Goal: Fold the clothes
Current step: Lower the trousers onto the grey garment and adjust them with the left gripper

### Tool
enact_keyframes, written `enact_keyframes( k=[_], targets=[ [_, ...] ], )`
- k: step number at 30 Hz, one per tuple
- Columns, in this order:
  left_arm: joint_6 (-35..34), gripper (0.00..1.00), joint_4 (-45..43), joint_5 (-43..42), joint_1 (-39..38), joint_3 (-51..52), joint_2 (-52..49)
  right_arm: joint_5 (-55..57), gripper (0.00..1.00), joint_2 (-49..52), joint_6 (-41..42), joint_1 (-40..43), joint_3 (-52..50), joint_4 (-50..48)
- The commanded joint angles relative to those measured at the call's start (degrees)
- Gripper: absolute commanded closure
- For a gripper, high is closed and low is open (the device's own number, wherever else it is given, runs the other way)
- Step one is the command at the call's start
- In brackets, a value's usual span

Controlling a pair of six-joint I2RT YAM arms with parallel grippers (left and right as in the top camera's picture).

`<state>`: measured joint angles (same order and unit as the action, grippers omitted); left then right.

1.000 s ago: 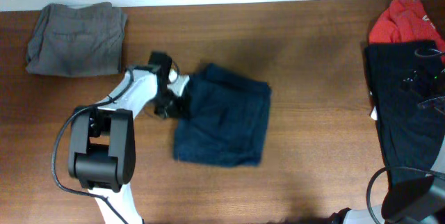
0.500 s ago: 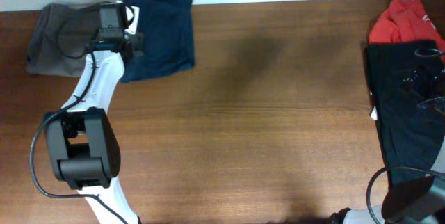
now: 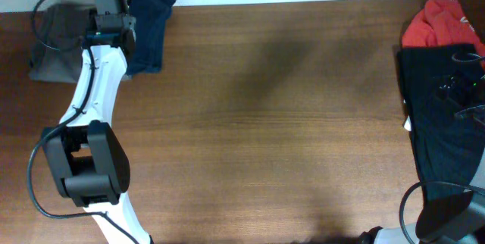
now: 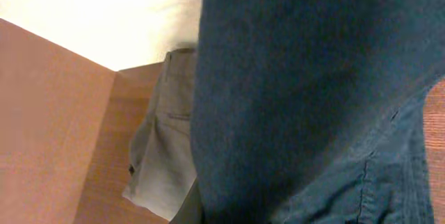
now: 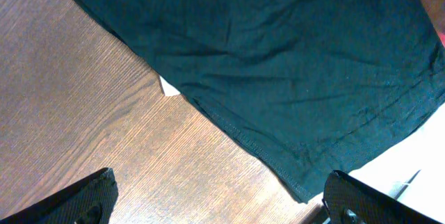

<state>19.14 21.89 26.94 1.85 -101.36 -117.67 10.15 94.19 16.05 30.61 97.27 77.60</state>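
Note:
My left gripper is going to let go of the dark navy trouser-like piece laid flat on top of the grey folded trousers [image 3: 105, 33].
My left gripper [image 3: 126, 30] is at the far left back of the table, shut on the dark navy trouser-like piece [image 3: 149, 20], which hangs bunched beside the grey folded trousers [image 3: 51, 47]. In the left wrist view the navy fabric [image 4: 306, 92] fills most of the frame, with the grey trousers [image 4: 163, 154] to the left of it. A black piece [image 3: 443, 123] lies spread at the right edge, with a red top [image 3: 442, 23] behind it. My right gripper [image 5: 222, 196] is open and empty, above the table beside the hem of the black piece [image 5: 278, 50].
The brown wooden table [image 3: 288, 123] ends at a white wall along the back. A small white tag [image 5: 169, 87] sticks out from under the black piece. The right arm's base [image 3: 447, 217] is at the front right corner.
My left gripper has carried the navy piece from the middle of the table to the far back left, next to the grey trousers. The right arm has not moved.

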Motion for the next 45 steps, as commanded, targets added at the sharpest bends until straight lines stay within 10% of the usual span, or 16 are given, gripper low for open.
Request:
enact_keyframes(
  k=[1, 22, 45],
  targets=[
    [-1.75, 0.99, -0.44, 6.56, -0.66, -1.88, -0.37, 0.35, 0.02, -0.2, 0.09, 0.17, -0.26, -0.02],
    [1.92, 0.99, -2.91, 14.84, -1.03, -1.99, 0.37, 0.35, 0.02, -0.2, 0.09, 0.17, -0.26, -0.02],
    [1.16, 0.94, -15.1, -2.4, 10.73, -1.86, -9.94, 0.35, 0.02, -0.2, 0.09, 0.17, -0.26, -0.02]
  ],
)
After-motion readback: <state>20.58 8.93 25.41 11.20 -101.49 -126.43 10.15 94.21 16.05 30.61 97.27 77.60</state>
